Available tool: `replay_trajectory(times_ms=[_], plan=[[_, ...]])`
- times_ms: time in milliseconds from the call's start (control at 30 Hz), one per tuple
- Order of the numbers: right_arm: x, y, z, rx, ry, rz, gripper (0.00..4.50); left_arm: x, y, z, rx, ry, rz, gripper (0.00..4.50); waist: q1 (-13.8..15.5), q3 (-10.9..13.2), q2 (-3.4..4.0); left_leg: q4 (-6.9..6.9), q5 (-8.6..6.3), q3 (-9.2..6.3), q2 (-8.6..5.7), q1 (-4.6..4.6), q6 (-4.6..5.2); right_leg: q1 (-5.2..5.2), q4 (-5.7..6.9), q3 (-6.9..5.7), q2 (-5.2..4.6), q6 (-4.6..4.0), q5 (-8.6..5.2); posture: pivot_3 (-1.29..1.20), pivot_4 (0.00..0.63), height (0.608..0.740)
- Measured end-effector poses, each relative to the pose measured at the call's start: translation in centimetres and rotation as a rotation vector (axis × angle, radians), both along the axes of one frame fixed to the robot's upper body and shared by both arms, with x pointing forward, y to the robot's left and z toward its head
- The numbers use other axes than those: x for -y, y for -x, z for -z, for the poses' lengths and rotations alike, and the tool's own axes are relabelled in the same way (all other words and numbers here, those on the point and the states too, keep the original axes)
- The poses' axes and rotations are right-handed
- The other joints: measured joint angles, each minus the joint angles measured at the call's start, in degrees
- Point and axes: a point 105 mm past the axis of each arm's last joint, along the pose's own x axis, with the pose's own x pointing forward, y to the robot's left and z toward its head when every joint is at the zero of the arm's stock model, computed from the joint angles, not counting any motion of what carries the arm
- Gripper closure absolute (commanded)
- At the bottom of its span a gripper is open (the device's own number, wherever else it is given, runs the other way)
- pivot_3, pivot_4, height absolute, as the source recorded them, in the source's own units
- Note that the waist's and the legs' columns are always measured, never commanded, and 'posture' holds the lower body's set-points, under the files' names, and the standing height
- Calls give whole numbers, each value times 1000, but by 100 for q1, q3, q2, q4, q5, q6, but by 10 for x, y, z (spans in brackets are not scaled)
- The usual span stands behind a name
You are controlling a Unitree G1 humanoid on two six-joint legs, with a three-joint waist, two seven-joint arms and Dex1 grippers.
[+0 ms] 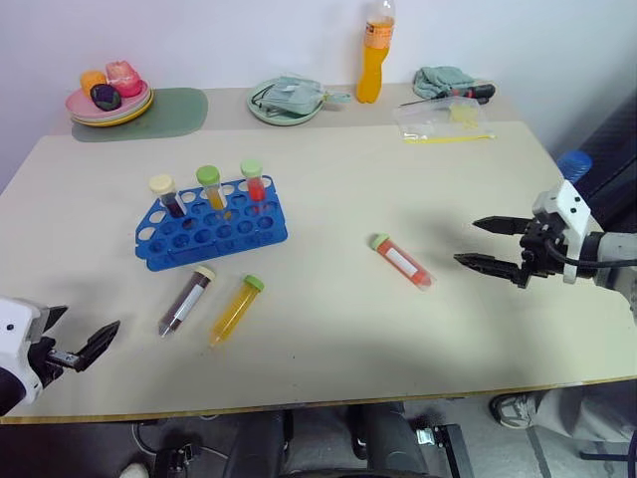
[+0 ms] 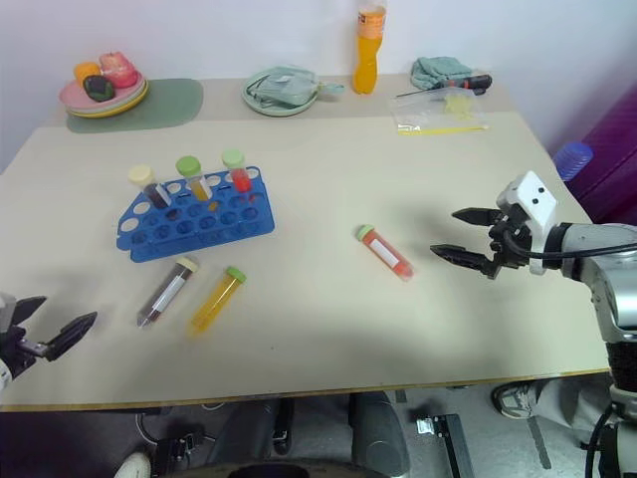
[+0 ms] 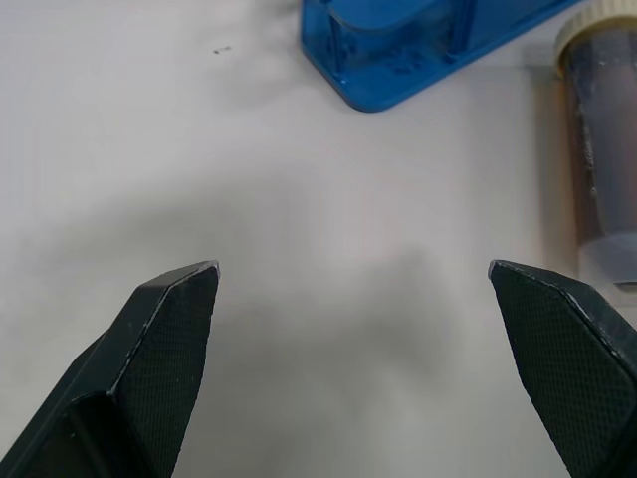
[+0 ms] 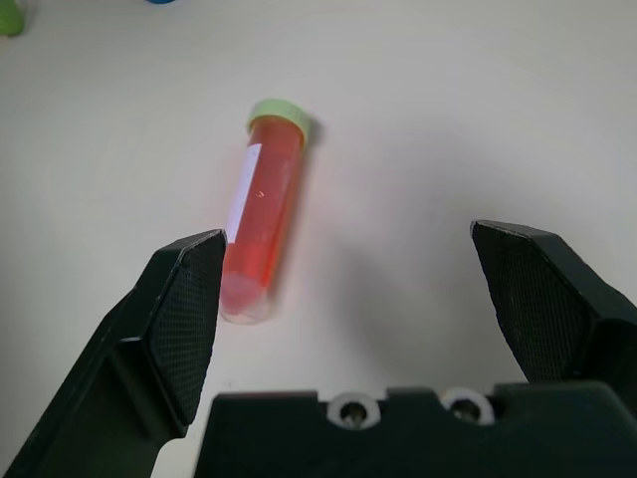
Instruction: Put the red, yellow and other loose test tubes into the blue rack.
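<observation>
The robot's right gripper needs to close on the upper body [image 1: 393,255] [image 4: 272,164] of the loose red tube, under the tube's green cap.
The blue rack [image 1: 211,236] stands left of the table's middle with three capped tubes upright in its back row. In front of it lie a dark tube [image 1: 186,300] with a cream cap and a yellow tube [image 1: 236,310] with a green cap. A red tube [image 1: 402,261] with a green cap lies right of centre. My right gripper [image 1: 485,244] is open, just right of the red tube and pointing at it, nothing between its fingers. My left gripper [image 1: 85,341] is open near the front left edge, short of the dark tube [image 3: 602,149] and the rack's corner [image 3: 398,50].
Along the back edge sit a plate of toy food [image 1: 109,98] on a green mat, a green dish [image 1: 286,102], an orange bottle [image 1: 373,55], a clear bag [image 1: 444,119], a cloth and a screwdriver [image 1: 456,92]. A blue cup [image 1: 573,162] stands off the table's right side.
</observation>
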Motion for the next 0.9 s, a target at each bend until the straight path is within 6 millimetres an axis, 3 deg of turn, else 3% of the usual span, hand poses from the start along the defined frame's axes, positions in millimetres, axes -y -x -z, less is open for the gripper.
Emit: replay_trajectory(times_ms=[333, 467, 733, 900], plan=[[-2, -8, 4, 6, 5, 46, 143, 6, -5, -7, 46, 16, 6, 2, 7, 0, 0, 4, 0, 0, -1, 0, 0, 1, 3, 0, 3, 1, 0, 0, 150, 740], [-10, -8, 1, 4, -16, 78, 143, 26, -20, -19, 99, 38, 80, 2, 15, 0, 1, 7, 0, -1, -1, 0, 0, 3, 8, 1, 4, 2, 1, 0, 150, 740], [-31, 6, -11, -52, 78, 99, 143, 121, -50, -8, 28, 82, 498, 2, 28, 3, 9, 30, -1, -4, 0, -2, 3, 6, 20, 1, 10, 3, 2, 0, 150, 740], [-74, 0, -25, -187, 118, 105, 143, 199, -64, -19, 82, 106, 843, 2, -29, -2, 10, 57, -2, -5, 16, -3, 5, 13, 28, 5, 29, -5, 6, 0, 150, 740]])
